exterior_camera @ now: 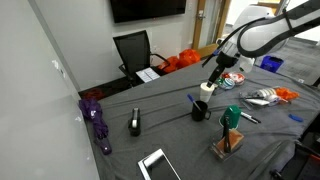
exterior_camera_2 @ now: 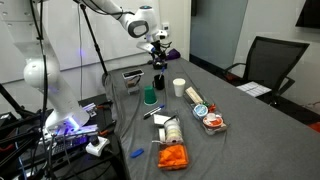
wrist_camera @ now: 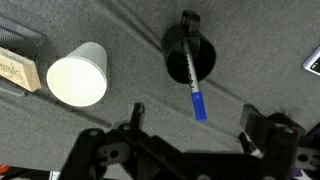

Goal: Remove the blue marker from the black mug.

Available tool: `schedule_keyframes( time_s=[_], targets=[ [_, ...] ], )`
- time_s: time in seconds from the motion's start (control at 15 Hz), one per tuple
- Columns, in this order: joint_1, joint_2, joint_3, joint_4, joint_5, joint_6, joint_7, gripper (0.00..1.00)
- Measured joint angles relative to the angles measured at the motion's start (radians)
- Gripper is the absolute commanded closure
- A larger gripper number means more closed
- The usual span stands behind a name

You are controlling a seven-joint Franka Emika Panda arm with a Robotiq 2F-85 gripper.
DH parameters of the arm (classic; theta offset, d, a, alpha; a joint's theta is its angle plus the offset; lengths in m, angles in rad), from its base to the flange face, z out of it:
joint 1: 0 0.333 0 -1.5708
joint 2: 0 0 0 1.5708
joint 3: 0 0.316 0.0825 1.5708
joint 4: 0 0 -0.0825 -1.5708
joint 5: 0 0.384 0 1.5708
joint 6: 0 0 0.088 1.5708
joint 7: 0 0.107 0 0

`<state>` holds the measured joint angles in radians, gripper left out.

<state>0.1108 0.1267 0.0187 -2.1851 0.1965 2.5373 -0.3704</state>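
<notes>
The robot's gripper should close on the cap of the blue marker [exterior_camera: 190,97] [wrist_camera: 200,108], because that end of the marker sticks out over the black mug's rim.
The black mug [wrist_camera: 190,57] stands on the grey table with the blue marker [wrist_camera: 194,85] leaning in it, the blue cap end sticking out over the rim. Both exterior views show the mug [exterior_camera: 201,110] [exterior_camera_2: 158,80]; the marker [exterior_camera: 192,101] shows in both. My gripper [wrist_camera: 197,128] is open and empty, its two fingers spread to either side of the marker's cap, well above it. In the exterior views the gripper [exterior_camera: 214,77] [exterior_camera_2: 157,58] hangs above the mug and the white cup.
A white cup [wrist_camera: 78,75] [exterior_camera: 207,87] stands beside the black mug. A green mug [exterior_camera: 232,115] [exterior_camera_2: 149,97] is close by. A wooden box [exterior_camera: 228,145], a tablet [exterior_camera: 155,163], a purple object [exterior_camera: 97,120] and an orange cloth [exterior_camera_2: 172,155] lie on the table.
</notes>
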Motion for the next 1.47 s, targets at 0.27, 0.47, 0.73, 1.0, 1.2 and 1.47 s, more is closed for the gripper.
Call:
schedule_keyframes(
  time_s=[0.27,0.47,0.73,1.0,1.2,1.47],
  targets=[
    [0.004,0.029,0.030,0.008,-0.086,0.005,0.117,0.00],
    [0.018,0.083,0.051,0.039,-0.160,0.012,0.211,0.00],
    [0.035,0.164,0.060,0.104,-0.229,0.019,0.274,0.00],
    [0.048,0.249,0.061,0.183,-0.272,0.019,0.311,0.00],
    [0.058,0.301,0.061,0.233,-0.289,0.019,0.329,0.00],
    [0.068,0.351,0.061,0.280,-0.307,0.019,0.344,0.00]
  ],
)
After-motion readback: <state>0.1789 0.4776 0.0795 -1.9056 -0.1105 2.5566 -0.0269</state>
